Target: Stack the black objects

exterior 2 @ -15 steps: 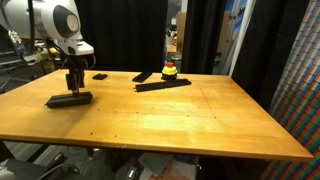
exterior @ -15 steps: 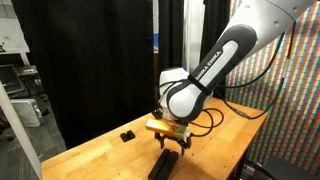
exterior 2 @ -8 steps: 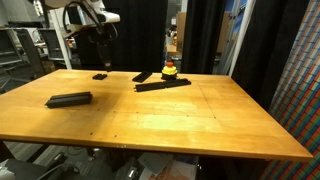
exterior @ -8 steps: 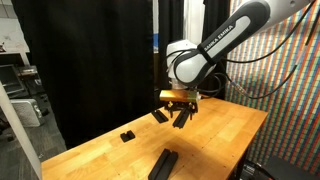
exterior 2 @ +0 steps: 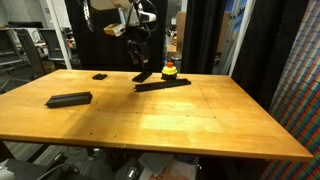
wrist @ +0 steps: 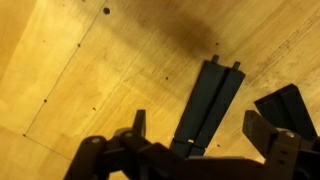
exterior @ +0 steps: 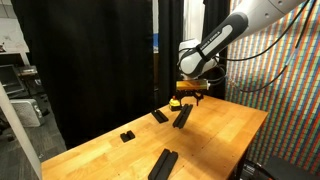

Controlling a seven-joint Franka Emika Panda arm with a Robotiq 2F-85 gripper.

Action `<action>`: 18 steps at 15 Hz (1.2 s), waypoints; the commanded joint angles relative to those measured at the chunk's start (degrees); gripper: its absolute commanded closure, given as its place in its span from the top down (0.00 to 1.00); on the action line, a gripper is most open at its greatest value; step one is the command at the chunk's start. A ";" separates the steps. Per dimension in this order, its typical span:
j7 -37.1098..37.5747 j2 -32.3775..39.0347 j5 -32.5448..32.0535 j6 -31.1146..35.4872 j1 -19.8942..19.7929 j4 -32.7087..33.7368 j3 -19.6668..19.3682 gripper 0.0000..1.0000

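The long narrow black bar is my next target, and I should lower my gripper to the middle [exterior: 183, 117] [wrist: 202, 112] of it and close there across its long sides.
My gripper [exterior: 190, 97] [exterior 2: 141, 62] hangs open and empty above the far end of the table, over a long narrow black bar [exterior: 182, 117] [exterior 2: 163, 84]. In the wrist view the bar [wrist: 208, 100] lies between my spread fingers, well below my gripper [wrist: 200, 135]. A short black piece [exterior: 160, 116] [exterior 2: 144, 75] [wrist: 290, 105] lies just beside the bar. A tiny black block [exterior: 127, 135] [exterior 2: 100, 76] sits farther along the far edge. A flat black slab [exterior: 163, 163] [exterior 2: 69, 99] lies alone on the near part of the table.
A small yellow object with a red top [exterior: 175, 101] [exterior 2: 170, 69] stands right behind the bar, close to my gripper. Black curtains [exterior: 90, 60] hang behind the wooden table [exterior 2: 170, 120]. A colourful patterned wall [exterior: 290, 100] stands to one side.
My gripper has lifted away from the flat slab and swung across the table to hover over the long bar. It stayed open and carries nothing.
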 commanded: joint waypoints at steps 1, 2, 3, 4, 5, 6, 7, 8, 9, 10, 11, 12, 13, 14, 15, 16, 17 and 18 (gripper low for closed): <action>-6.61 6.39 1.04 1.24 -0.74 6.74 -1.25 1.00; -8.12 8.02 2.05 1.60 -0.84 8.09 -1.39 1.00; -8.99 9.80 3.35 1.79 -0.84 9.52 -1.44 1.00; -9.42 11.42 4.88 1.75 -0.76 10.77 -1.45 1.00; -9.53 12.87 6.74 1.78 -0.68 11.84 -1.42 1.00; -9.51 14.04 9.37 1.50 -0.75 12.63 -1.24 1.00; -9.27 15.11 11.51 1.49 -0.74 13.39 -1.21 1.00; -9.01 15.81 13.90 2.02 -0.80 13.53 -1.08 1.00; -8.43 16.56 15.48 2.37 -0.67 13.88 -1.23 1.00; -8.18 17.30 16.74 2.67 -0.56 14.29 -1.42 1.00; -8.18 17.93 17.68 2.82 -0.49 14.73 -1.56 1.00; -7.79 18.68 18.16 3.04 -0.32 15.19 -1.87 1.00; -7.69 19.22 18.50 3.19 -0.24 15.50 -2.11 1.00; -7.35 19.82 18.57 3.34 -0.11 15.85 -2.39 1.00; -7.22 20.41 18.79 3.48 -0.06 16.15 -2.57 1.00; -6.80 21.02 18.43 3.61 0.16 16.51 -2.93 1.00; -6.32 21.69 18.00 3.83 0.38 16.82 -3.29 1.00; -6.06 22.37 17.99 3.79 0.42 17.17 -3.47 1.00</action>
